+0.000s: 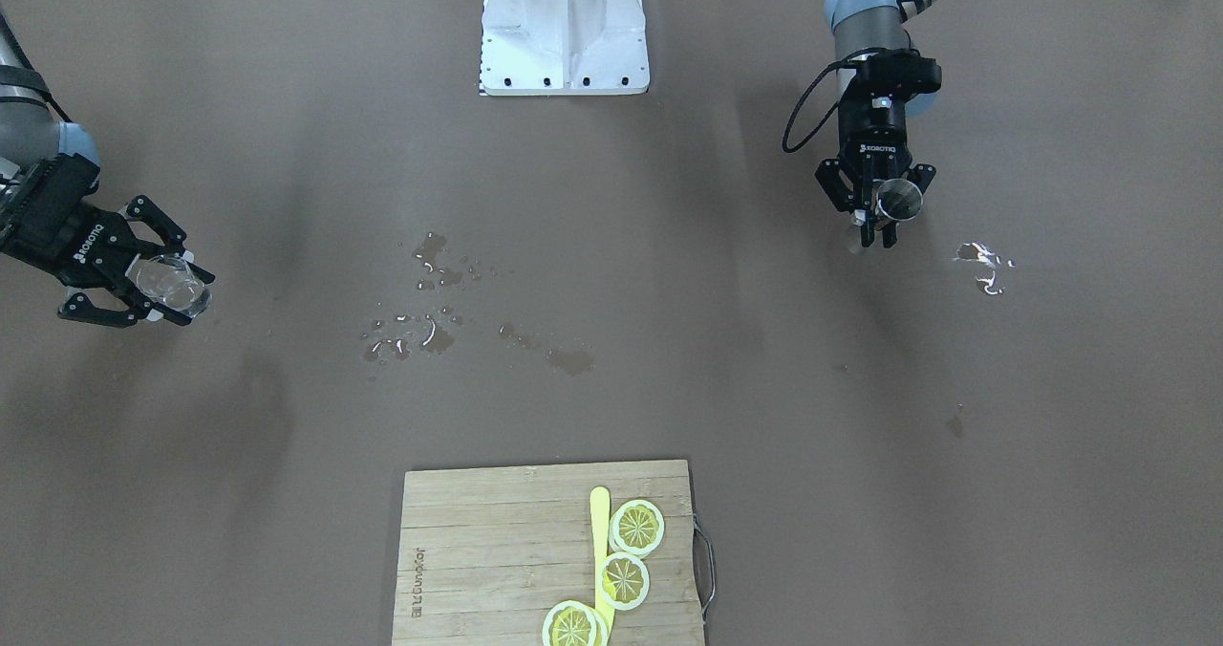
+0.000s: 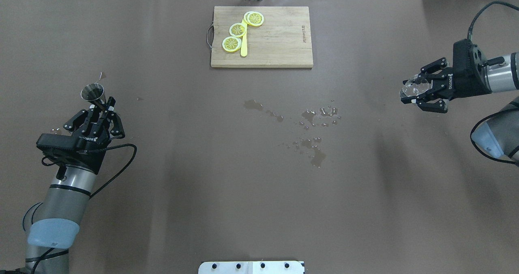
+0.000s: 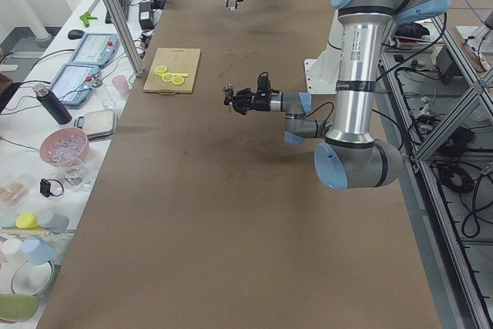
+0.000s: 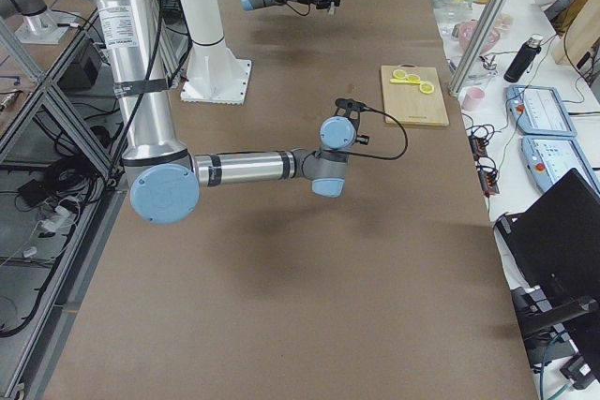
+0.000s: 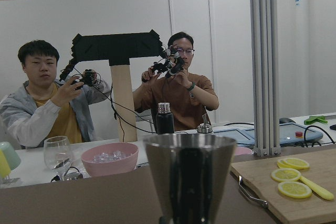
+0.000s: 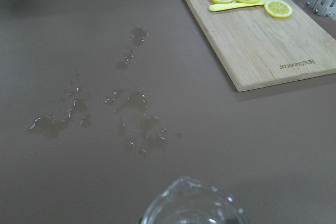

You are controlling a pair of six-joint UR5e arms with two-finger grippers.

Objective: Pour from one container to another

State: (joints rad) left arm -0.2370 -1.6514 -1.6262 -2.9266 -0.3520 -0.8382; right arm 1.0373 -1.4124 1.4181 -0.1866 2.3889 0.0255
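The robot's left gripper needs to set the grey steel hourglass jigger down on the bare table (image 1: 873, 260) close to the shiny wet patch.
The grey steel hourglass jigger (image 2: 93, 92) is held off the table at the left, my left gripper (image 2: 102, 105) shut on its narrow waist. In the front view the jigger (image 1: 900, 199) tilts its mouth toward the camera between the left gripper's fingers (image 1: 877, 235). In the left wrist view, the jigger's cone (image 5: 189, 174) fills the lower middle. Far to the right, my right gripper (image 2: 407, 91) is shut on the clear glass tumbler (image 2: 414, 87). In the front view the tumbler (image 1: 170, 281) sits between the fingers of the right gripper (image 1: 186, 297). The tumbler's rim (image 6: 191, 205) shows in the right wrist view.
A bamboo cutting board (image 2: 279, 43) with three lemon slices (image 2: 237, 29) and a yellow knife (image 2: 243, 43) lies at the far centre. Water puddles (image 2: 312, 144) spread mid-table, and another wet patch (image 1: 984, 266) lies near the left gripper. The white robot base (image 1: 566, 30) stands at the near edge.
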